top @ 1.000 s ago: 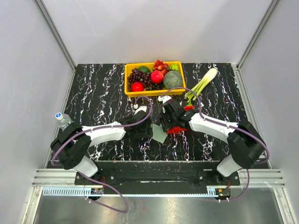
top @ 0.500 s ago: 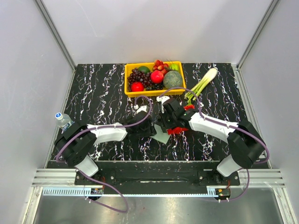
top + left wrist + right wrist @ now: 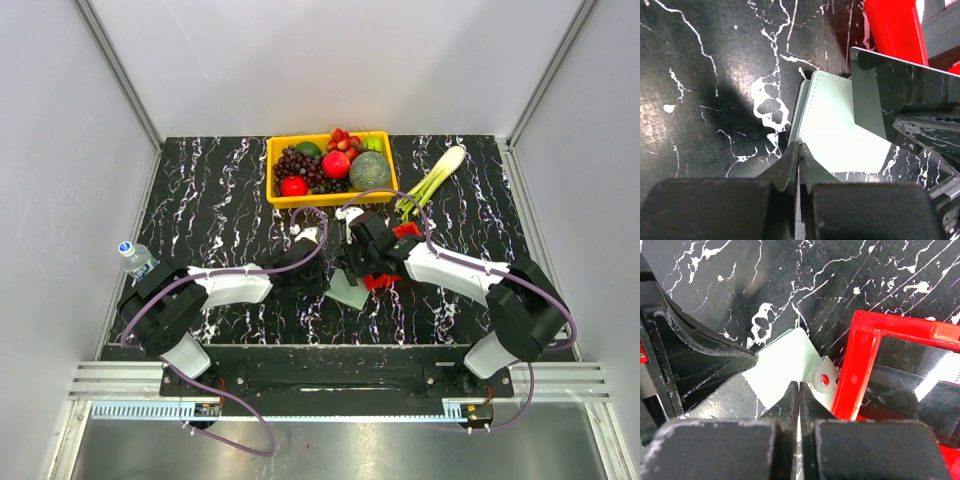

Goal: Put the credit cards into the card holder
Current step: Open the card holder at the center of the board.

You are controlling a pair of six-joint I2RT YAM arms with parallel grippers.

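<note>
I need to open my left gripper, which pinches near the card holder's corner while the card holder slants under the credit card, and take the stitched edge nearer the middle [image 3: 806, 106].
The card holder [image 3: 348, 292] is a pale grey-green pouch lying on the black marbled table between both arms. In the left wrist view, my left gripper [image 3: 799, 150] is shut on the stitched near edge of the card holder [image 3: 835, 132]. My right gripper [image 3: 799, 386] is shut on a dark glossy credit card over the card holder [image 3: 782, 365] from the opposite side, just beside the card holder's snap tab [image 3: 824, 380]. From above, the left gripper [image 3: 328, 282] and right gripper [image 3: 358, 274] meet over the pouch. Another dark glossy credit card [image 3: 912, 377] lies in the red tray [image 3: 860, 365].
The red tray [image 3: 381, 281] touches the pouch's right side. A yellow bin [image 3: 272, 172] of fruit stands at the back, with celery [image 3: 432, 180] to its right. A small water bottle [image 3: 134, 257] stands at the left edge.
My left gripper was open and has closed on the card holder's edge. The left arm has edged in toward the pouch. The right gripper has stayed shut in place.
</note>
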